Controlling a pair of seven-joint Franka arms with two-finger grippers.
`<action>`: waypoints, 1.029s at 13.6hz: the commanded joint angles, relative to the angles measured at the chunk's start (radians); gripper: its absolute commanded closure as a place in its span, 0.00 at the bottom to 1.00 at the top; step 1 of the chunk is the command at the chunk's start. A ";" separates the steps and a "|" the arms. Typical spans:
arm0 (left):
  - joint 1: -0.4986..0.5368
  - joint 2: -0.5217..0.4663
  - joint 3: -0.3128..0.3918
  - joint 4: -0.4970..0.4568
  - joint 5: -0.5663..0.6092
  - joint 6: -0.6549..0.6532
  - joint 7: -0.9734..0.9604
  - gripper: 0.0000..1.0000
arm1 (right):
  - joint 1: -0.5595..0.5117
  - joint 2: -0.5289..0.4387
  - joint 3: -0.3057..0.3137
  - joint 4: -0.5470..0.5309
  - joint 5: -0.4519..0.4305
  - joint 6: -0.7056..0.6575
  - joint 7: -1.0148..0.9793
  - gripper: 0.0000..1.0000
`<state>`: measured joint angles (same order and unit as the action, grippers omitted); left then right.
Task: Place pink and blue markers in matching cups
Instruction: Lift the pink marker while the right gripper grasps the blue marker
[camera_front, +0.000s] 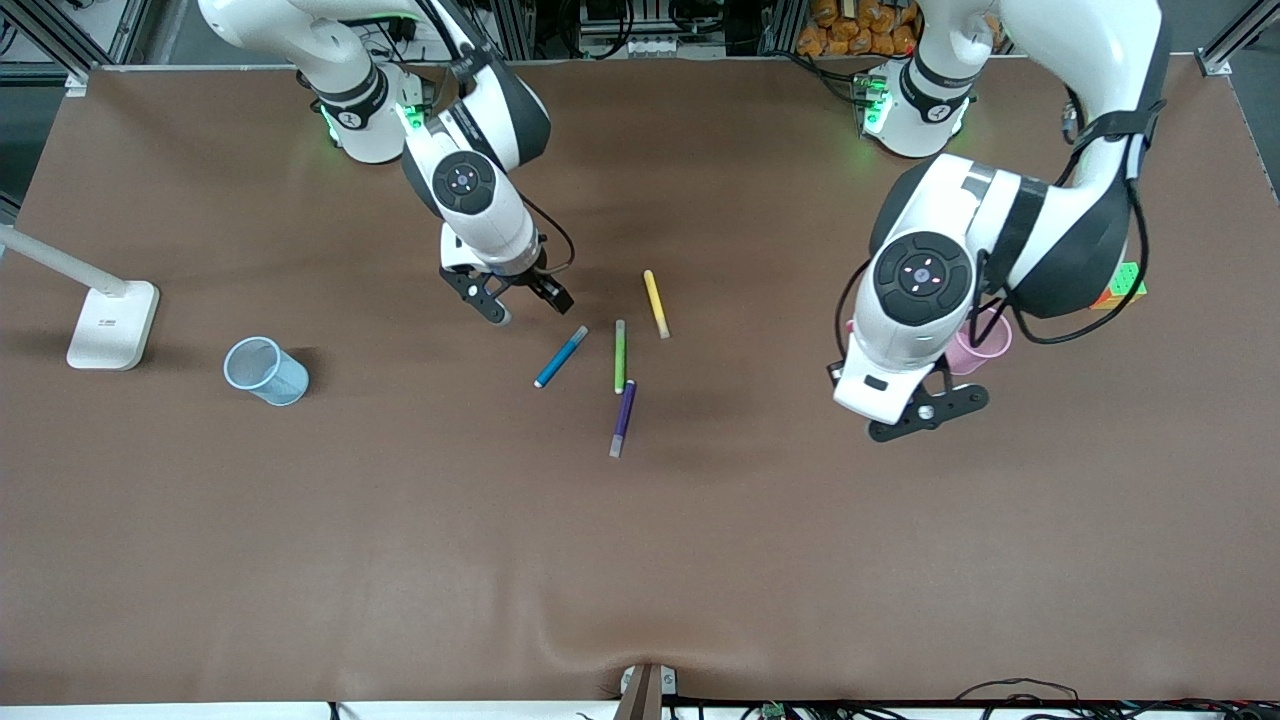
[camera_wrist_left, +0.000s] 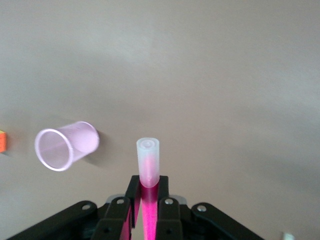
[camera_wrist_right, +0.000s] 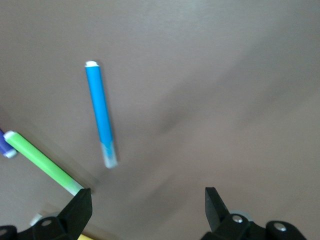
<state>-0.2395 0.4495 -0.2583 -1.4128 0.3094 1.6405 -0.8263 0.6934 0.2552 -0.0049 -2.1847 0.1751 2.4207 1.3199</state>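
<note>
The blue marker's pale cap end (camera_front: 581, 334) (camera_wrist_right: 109, 157), the one nearest the right arm, is next for my right gripper, which should go there and close.
My left gripper (camera_front: 930, 408) is shut on the pink marker (camera_wrist_left: 148, 162), which shows in the left wrist view with its pale cap end sticking out past the fingertips. The gripper is over bare table beside the light pink cup (camera_front: 982, 342), which also shows in the left wrist view (camera_wrist_left: 66, 145). My right gripper (camera_front: 525, 300) is open and empty, above the table beside the blue marker (camera_front: 561, 357). That marker lies flat and shows in the right wrist view (camera_wrist_right: 101, 112), ahead of the open jaws (camera_wrist_right: 147, 205). The light blue cup (camera_front: 265, 370) stands toward the right arm's end.
A green pen (camera_front: 619, 356), a purple pen (camera_front: 623, 418) and a yellow pen (camera_front: 655, 303) lie beside the blue marker. A white lamp base (camera_front: 110, 322) stands past the blue cup at the table's end. A multicoloured cube (camera_front: 1125, 285) sits by the left arm.
</note>
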 joint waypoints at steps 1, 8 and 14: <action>0.006 -0.074 -0.006 -0.093 0.071 0.024 0.003 1.00 | 0.041 0.068 -0.010 0.017 0.001 0.090 0.074 0.00; 0.101 -0.267 -0.010 -0.360 0.119 0.198 0.001 1.00 | 0.106 0.211 -0.012 0.055 0.000 0.242 0.179 0.20; 0.192 -0.380 -0.010 -0.541 0.123 0.358 0.001 1.00 | 0.109 0.216 -0.013 0.056 0.000 0.242 0.191 0.50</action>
<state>-0.0832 0.1330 -0.2589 -1.8708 0.4102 1.9420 -0.8260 0.7861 0.4633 -0.0071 -2.1418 0.1751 2.6677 1.4872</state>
